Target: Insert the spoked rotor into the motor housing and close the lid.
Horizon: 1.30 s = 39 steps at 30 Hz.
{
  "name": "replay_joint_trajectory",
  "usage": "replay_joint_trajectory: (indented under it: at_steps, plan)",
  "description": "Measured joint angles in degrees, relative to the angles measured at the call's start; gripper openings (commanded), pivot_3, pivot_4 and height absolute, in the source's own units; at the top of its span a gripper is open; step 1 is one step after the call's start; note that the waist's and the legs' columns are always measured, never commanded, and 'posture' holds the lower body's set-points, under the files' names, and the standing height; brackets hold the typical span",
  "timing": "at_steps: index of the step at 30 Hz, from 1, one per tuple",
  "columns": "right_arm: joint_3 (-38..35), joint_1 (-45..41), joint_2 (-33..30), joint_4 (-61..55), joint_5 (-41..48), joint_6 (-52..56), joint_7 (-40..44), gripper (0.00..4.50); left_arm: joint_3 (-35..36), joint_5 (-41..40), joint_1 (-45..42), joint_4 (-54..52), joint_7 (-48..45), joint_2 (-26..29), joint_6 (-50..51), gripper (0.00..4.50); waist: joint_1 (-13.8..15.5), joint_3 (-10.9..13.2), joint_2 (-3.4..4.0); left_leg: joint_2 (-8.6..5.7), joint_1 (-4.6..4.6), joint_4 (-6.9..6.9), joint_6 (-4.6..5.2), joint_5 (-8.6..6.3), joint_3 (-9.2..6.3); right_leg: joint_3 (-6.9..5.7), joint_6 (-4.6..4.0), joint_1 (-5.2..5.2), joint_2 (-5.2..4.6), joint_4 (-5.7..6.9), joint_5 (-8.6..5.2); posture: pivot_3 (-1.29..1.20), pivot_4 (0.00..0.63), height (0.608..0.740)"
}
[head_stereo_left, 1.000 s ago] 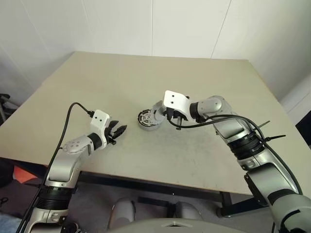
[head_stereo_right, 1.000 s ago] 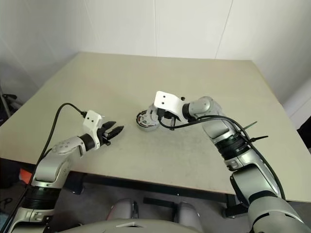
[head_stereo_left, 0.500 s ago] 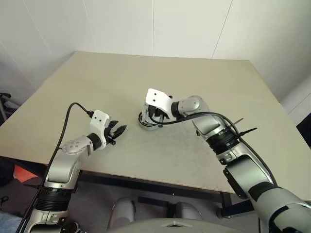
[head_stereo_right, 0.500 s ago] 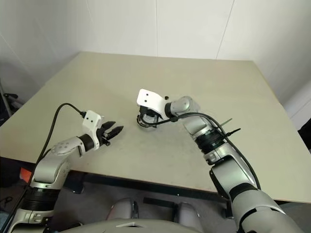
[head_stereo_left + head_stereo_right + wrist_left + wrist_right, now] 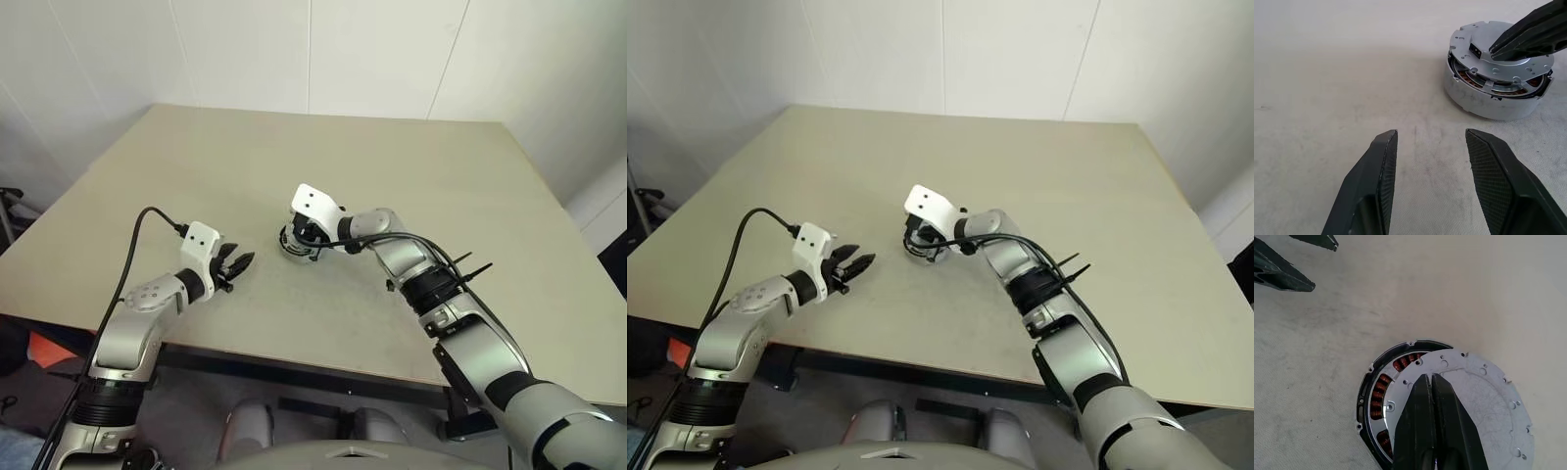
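My right gripper needs to open and grip the lid's raised middle (image 5: 1491, 35) to seat the lid square, because it is shut and the lid sits offset under it over the copper windings.
The motor housing (image 5: 1488, 105) stands near the middle of the table, a round grey cup with copper windings (image 5: 1382, 382) showing along one side. The grey lid (image 5: 1474, 401) lies over it, slightly raised and offset, so a gap stays open on that side. My right gripper (image 5: 1429, 378) is shut, and its tips rest on top of the lid (image 5: 1474, 36). My left gripper (image 5: 1430, 132) hovers open and empty just above the table, a short way from the housing (image 5: 297, 245) and pointing at it. The spoked rotor is hidden.
The beige table (image 5: 392, 157) stretches wide around the housing. Its front edge (image 5: 294, 362) runs close below both arms, and white walls stand behind it. A black cable (image 5: 137, 245) loops from the left wrist.
My right gripper has swung left and down over the housing, and the lid, standing open before, has come down onto it. The left gripper has stayed still.
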Motion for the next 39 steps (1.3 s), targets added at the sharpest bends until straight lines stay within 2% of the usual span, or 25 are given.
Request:
replay_joint_trajectory:
  at_steps: [3, 8, 14, 17, 19, 24, 29, 39]
  plan:
    - [-0.4, 2.92, -0.29, -3.41, 0.56, 0.86, -0.08, 0.01, 0.0, -0.01, -0.12, 0.0, -0.01, 0.0, 0.0, 2.33, -0.01, 0.0, 0.01, 0.0, 0.39, -0.07, 0.0, -0.01, 0.0, 0.0, 0.35, 0.41, 0.01, -0.06, -0.21, 0.0, 0.0, 0.74]
    - [-1.54, 6.83, -1.73, -6.71, 1.51, -2.1, -1.16, 0.01, 0.0, -0.01, -0.3, 0.05, -0.11, 0.02, 0.0, 2.33, -0.06, 0.01, 0.01, 0.01, 0.46, -0.07, -0.04, 0.02, 0.0, 0.0, 0.41, 0.46, 0.01, -0.05, -0.24, 0.0, 0.0, 0.74]
    - [-6.46, 5.98, 0.15, -9.43, 7.05, -3.61, -1.4, 0.01, -0.11, 0.01, -1.28, 0.16, -0.42, -0.02, -0.02, 2.33, -0.19, 0.01, 0.01, 0.04, 0.38, -0.21, -0.07, 0.04, 0.0, 0.01, 0.36, 0.3, 0.05, -0.08, -0.22, 0.0, 0.0, 0.74]
    - [-8.05, 5.95, 1.01, -9.44, 9.48, -3.48, -0.97, 0.59, -0.24, 0.04, -1.28, 0.38, -0.65, -0.03, -0.02, 2.33, -0.18, 0.01, 0.01, 0.02, 0.27, -0.22, -0.06, 0.03, 0.0, 0.01, 0.03, 0.21, 0.05, -0.13, -0.03, 0.0, 0.0, 0.74]
    - [-8.41, 5.95, 1.14, -9.43, 10.76, -3.49, -0.54, 1.18, -0.27, 0.05, -1.29, 0.45, -0.72, -0.02, -0.02, 2.33, -0.16, 0.01, 0.01, 0.01, 0.25, -0.22, -0.06, 0.03, 0.0, 0.01, 0.01, 0.2, 0.05, -0.16, -0.02, 0.0, 0.0, 0.74]
    - [-8.44, 5.41, 1.32, -4.05, 10.65, -7.32, -1.7, 2.96, -0.38, 0.08, -1.37, 0.55, -1.08, -0.02, -0.03, 2.33, -0.14, 0.01, 0.01, 0.01, 0.28, -0.22, -0.06, 0.03, 0.0, 0.01, 0.24, 0.22, 0.04, -0.16, -0.15, 0.0, 0.0, 0.74]
    - [-8.5, 5.33, 2.14, -0.54, 10.59, -8.65, -3.36, 4.47, -0.4, 0.09, -1.37, 0.56, -1.18, -0.01, -0.04, 2.33, -0.19, 0.01, 0.01, 0.02, 0.26, -0.23, -0.07, 0.04, 0.0, 0.01, 0.11, 0.19, 0.05, -0.15, -0.07, 0.0, 0.0, 0.74]
    - [-8.49, 3.88, 3.05, 6.28, 8.57, -12.17, -5.75, 4.47, -0.4, 0.09, -1.36, 0.55, -1.17, 0.01, -0.02, 2.33, -0.29, 0.01, 0.01, 0.02, 0.28, -0.24, -0.06, 0.03, 0.01, 0.01, 0.21, 0.2, 0.05, -0.16, -0.14, 0.0, 0.0, 0.74]
